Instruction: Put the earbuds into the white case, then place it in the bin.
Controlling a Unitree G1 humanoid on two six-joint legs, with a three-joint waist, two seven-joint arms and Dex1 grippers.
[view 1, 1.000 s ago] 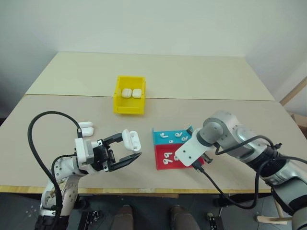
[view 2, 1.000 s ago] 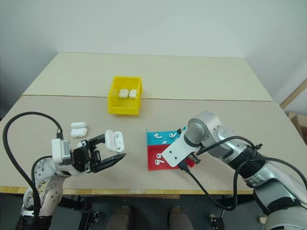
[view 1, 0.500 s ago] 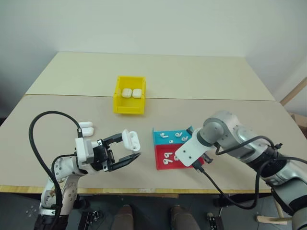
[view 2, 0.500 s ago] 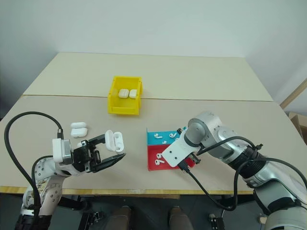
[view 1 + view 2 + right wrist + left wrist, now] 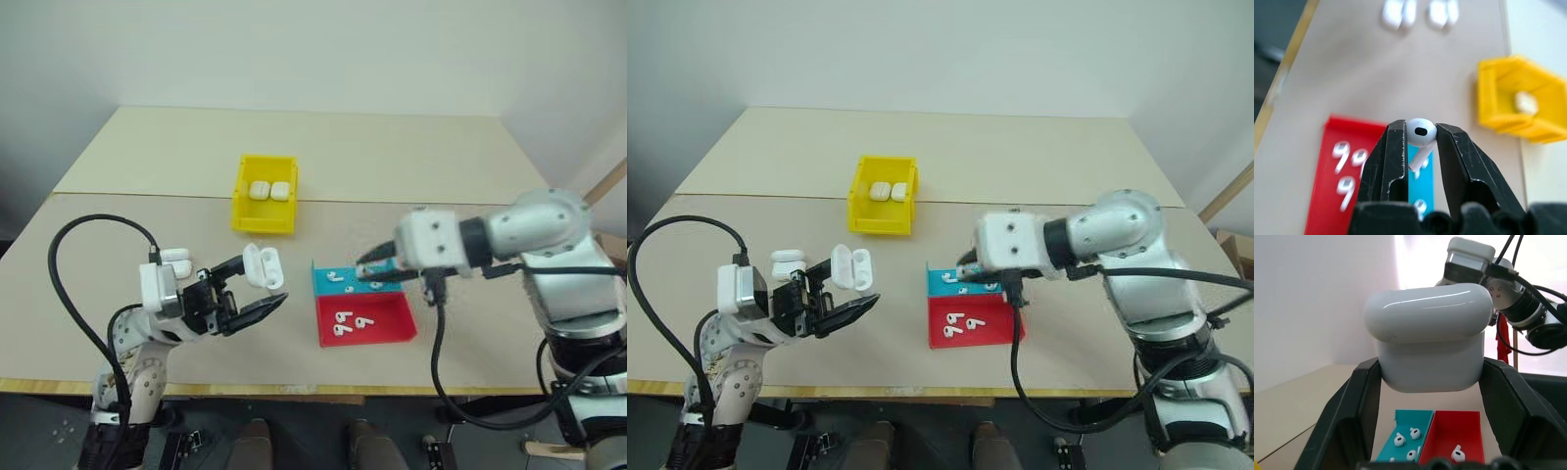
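Observation:
The earbud, now hanging over the blue tray, will be let go by my right gripper in the open white case, in the socket farther from the table's front edge (image 5: 309, 276).
My left gripper (image 5: 261, 286) is shut on the white case (image 5: 264, 265), held above the table with its lid open; the left wrist view shows the case (image 5: 1427, 340) pinched between both fingers. My right gripper (image 5: 368, 273) hovers over the blue tray, pointing left. It is shut on one of the earbuds (image 5: 1421, 132), stem hanging down. More earbuds (image 5: 351, 319) lie in the red tray and several in the blue one. The yellow bin (image 5: 263, 221) stands farther back with two closed cases (image 5: 268, 191) inside.
The blue tray (image 5: 327, 286) and red tray (image 5: 384, 315) sit one behind the other right of centre, near the front. Two spare white cases (image 5: 176, 259) lie on the table behind my left hand. The table's front edge runs just below both arms.
My right arm has lifted off the trays and swung round; its gripper now points left above the blue tray, holding an earbud. The left gripper keeps the case and has tilted slightly.

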